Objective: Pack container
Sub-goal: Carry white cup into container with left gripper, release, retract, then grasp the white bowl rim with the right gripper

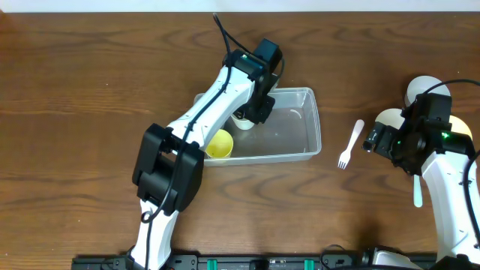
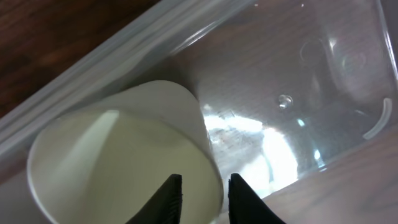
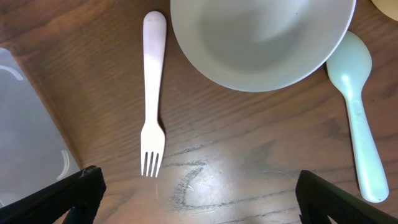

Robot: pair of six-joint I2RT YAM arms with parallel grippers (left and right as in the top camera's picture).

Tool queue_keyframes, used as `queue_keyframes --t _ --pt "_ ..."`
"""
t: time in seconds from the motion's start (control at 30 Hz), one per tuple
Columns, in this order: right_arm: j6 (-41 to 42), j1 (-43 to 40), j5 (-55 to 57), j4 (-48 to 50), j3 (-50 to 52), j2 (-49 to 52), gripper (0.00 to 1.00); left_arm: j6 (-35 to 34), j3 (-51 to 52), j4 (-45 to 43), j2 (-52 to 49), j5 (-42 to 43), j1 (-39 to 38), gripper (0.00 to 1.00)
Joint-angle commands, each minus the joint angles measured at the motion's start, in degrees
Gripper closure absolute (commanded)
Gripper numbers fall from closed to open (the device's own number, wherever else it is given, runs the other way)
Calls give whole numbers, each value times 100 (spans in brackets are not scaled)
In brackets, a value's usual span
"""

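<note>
My right gripper needs to move next to the white bowl closest to the fork and close on the bowl's rim (image 1: 376,120) (image 3: 179,43) next to the handle of the fork.
The clear container (image 1: 304,127) lies at the table's middle; it also shows in the left wrist view (image 2: 124,56) and at the left edge of the right wrist view (image 3: 25,124). A white cup (image 1: 243,121) stands in its back left corner, and a yellow cup (image 1: 220,144) lies in its front left corner. My left gripper (image 1: 255,109) is inside the container. In the left wrist view its fingers (image 2: 204,193) straddle the white cup's (image 2: 118,149) rim, slightly apart, with a gap to the wall. My right gripper (image 1: 373,139) is wide open (image 3: 200,193) and empty above the table, next to a white fork (image 3: 153,93).
The fork (image 1: 351,144) lies right of the container. A white bowl (image 3: 261,37) sits beyond it, with another white bowl (image 1: 427,88) and a yellow one (image 1: 463,127) at the far right. A pale spoon (image 3: 357,112) lies beside them.
</note>
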State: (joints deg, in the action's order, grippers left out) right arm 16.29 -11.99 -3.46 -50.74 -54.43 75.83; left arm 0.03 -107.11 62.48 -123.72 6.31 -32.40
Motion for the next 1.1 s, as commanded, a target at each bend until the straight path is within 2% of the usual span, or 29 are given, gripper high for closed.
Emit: queue_keyframes --t 0.0,0.2,0.4,0.5,0.67,0.83,0.93,1.07 --pt "-50 -37 -46 -15 -98 -59 1 37 -68 -7 -28 52 24 72" --pt "-50 -37 -46 -37 -98 -59 1 35 -313 142 280 -114 24 67" --pt "-136 -37 -48 -114 -98 -59 1 -9 -964 564 1104 -1377 103 46" --pt "-374 -35 -195 -140 -101 -63 1 -192 -1001 693 1622 -1606 400 40" --pt "-750 31 -293 -306 -448 -238 4 -973 -1001 1132 2288 -1539 1491 39" --pt "-1438 181 -181 -455 -1582 -179 5 -1027 -831 1379 2667 -361 2638 40" --pt "-1759 188 -127 -490 -2061 138 4 -1027 -507 1399 2855 -24 3040 39" --pt "-1987 188 -111 -409 -2164 855 2 -1027 146 1307 3128 -24 3163 40"
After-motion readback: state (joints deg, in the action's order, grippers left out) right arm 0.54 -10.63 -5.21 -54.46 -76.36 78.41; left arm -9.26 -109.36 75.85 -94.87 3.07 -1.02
